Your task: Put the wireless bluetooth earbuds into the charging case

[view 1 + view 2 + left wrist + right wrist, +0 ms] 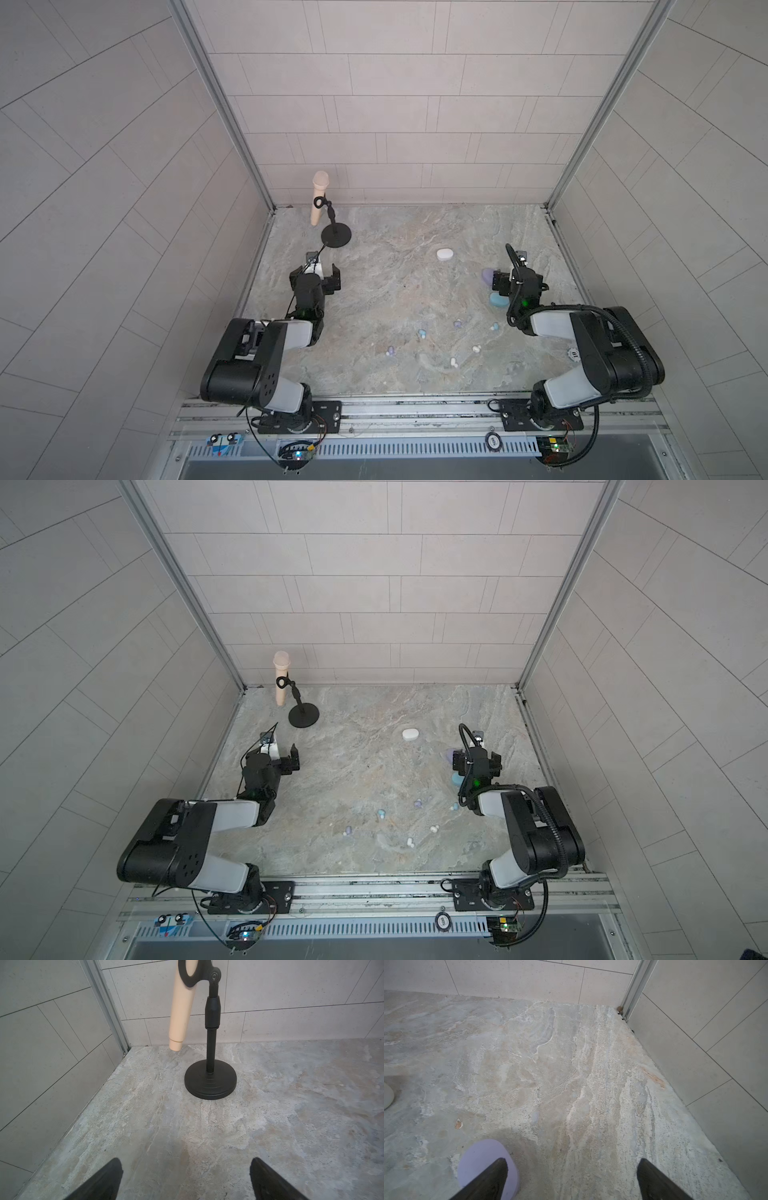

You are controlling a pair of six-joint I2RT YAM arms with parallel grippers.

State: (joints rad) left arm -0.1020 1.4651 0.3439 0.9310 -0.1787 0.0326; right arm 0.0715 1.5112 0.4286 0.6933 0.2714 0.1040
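Note:
The rounded ends of the blue case (498, 299), the one just in front of the lilac case, will be gripped by my right gripper.
Several tiny earbuds lie scattered on the stone tabletop in both top views: a light blue one (422, 333), a lilac one (457, 324) and a white one (476, 348) among them. Three closed charging cases lie further back: white (444, 254), lilac (487, 275) and blue (497, 300). My right gripper (517, 279) hovers open beside the lilac case (481, 1159), one finger over its edge and nothing between the jaws (572, 1167). At the left, my left gripper (326, 271) stands open and empty (186, 1167), far from the earbuds.
A beige microphone (320, 195) sits in a black stand (210, 1080) at the back left, just ahead of the left gripper. A poker chip (574, 354) lies by the right arm, another on the front rail (493, 440). Tiled walls enclose three sides.

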